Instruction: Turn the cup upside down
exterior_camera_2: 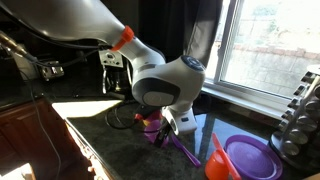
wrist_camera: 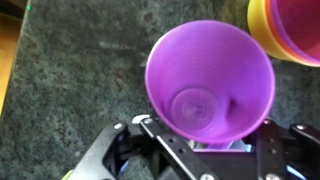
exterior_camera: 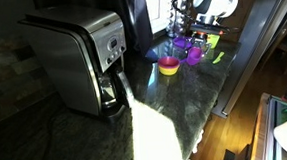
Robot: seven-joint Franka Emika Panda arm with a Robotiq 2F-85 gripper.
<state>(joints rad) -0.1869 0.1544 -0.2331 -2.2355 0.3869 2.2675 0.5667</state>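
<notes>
The purple cup's opening faces my wrist. Next, my gripper lays the cup on its side and takes it by its base [wrist_camera: 193, 108] before it is turned over.
The small purple cup [wrist_camera: 210, 85] stands mouth up and fills the wrist view, so I look straight into it. My gripper [wrist_camera: 203, 135] has a finger on each side of the cup and is shut on it. In an exterior view the gripper [exterior_camera_2: 160, 122] is low over the dark counter with the cup [exterior_camera_2: 152, 126] between its fingers. In an exterior view the gripper [exterior_camera: 184, 39] and the cup [exterior_camera: 197, 53] are at the far end of the counter, small and hard to read. I cannot tell whether the cup touches the counter.
A yellow bowl with a pink rim [wrist_camera: 290, 30] [exterior_camera: 169, 66] sits close beside the cup. A wide purple dish [exterior_camera_2: 250, 158], an orange piece [exterior_camera_2: 218, 160] and a purple utensil [exterior_camera_2: 182, 148] lie nearby. A coffee maker [exterior_camera: 82, 59] stands on the counter, and a window [exterior_camera_2: 270, 50] is behind it.
</notes>
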